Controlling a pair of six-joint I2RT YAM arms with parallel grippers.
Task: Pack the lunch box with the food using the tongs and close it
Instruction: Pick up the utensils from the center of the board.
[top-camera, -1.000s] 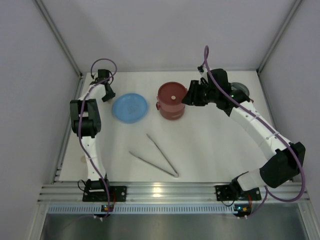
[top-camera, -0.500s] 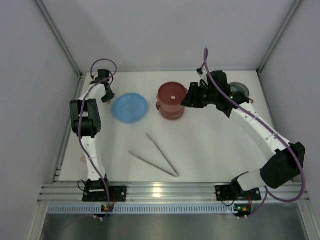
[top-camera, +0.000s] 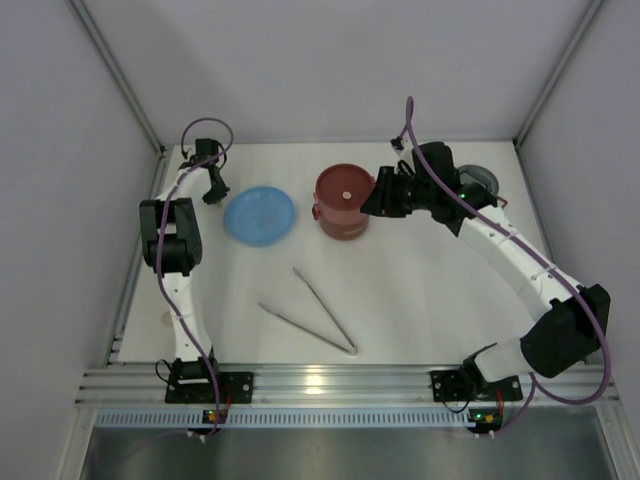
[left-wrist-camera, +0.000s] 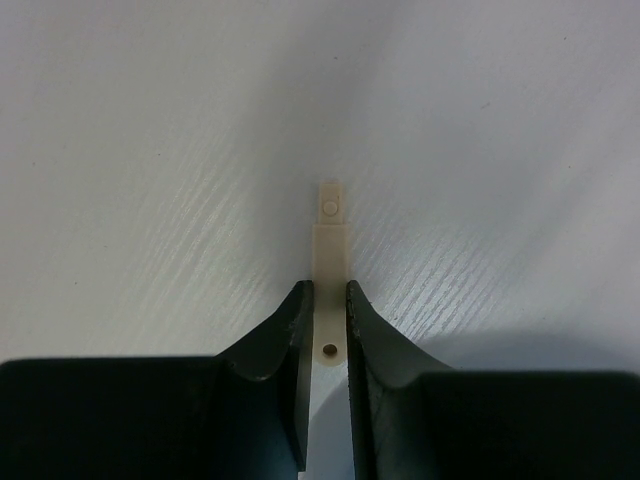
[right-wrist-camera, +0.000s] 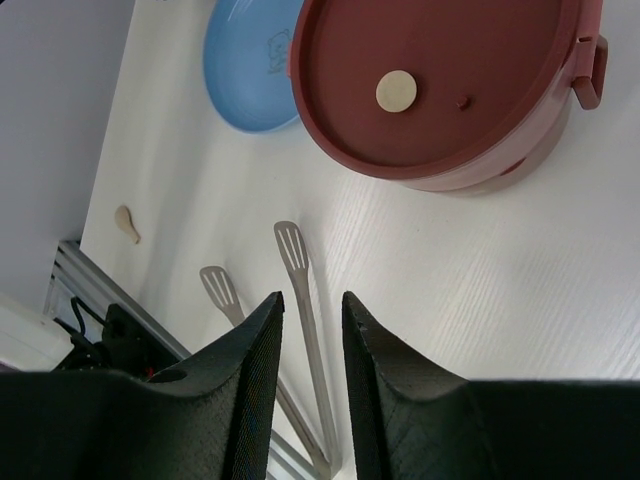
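Observation:
The dark-red lunch box (top-camera: 336, 188) has a small pale disc on its lid. Next, my left gripper puts the cream-white utensil piece down on the lid, beside that disc.
The dark-red lunch box (top-camera: 343, 200) stands at the back middle with its flat lid on; the right wrist view shows it (right-wrist-camera: 430, 80) from above. The silver tongs (top-camera: 310, 310) lie in an open V on the near table, and their slotted tips (right-wrist-camera: 292, 245) show past my right fingers. My right gripper (top-camera: 372, 200) (right-wrist-camera: 310, 295) hovers just right of the lunch box, open by a narrow gap with nothing in it. At the far left my left gripper (top-camera: 213, 190) (left-wrist-camera: 327, 300) is shut on a small cream-white strip (left-wrist-camera: 329, 240) lying on the table; whether it is food I cannot tell.
A light-blue plate (top-camera: 260, 215) (right-wrist-camera: 245, 60) lies left of the lunch box. A grey cover (top-camera: 482, 180) sits at the back right behind my right arm. A small beige piece (right-wrist-camera: 127, 222) lies near the front left rail. Enclosure walls stand close on both sides.
My left jaws have closed onto the cream-white strip. My right gripper has crept a little left toward the lunch box and its jaws are opening.

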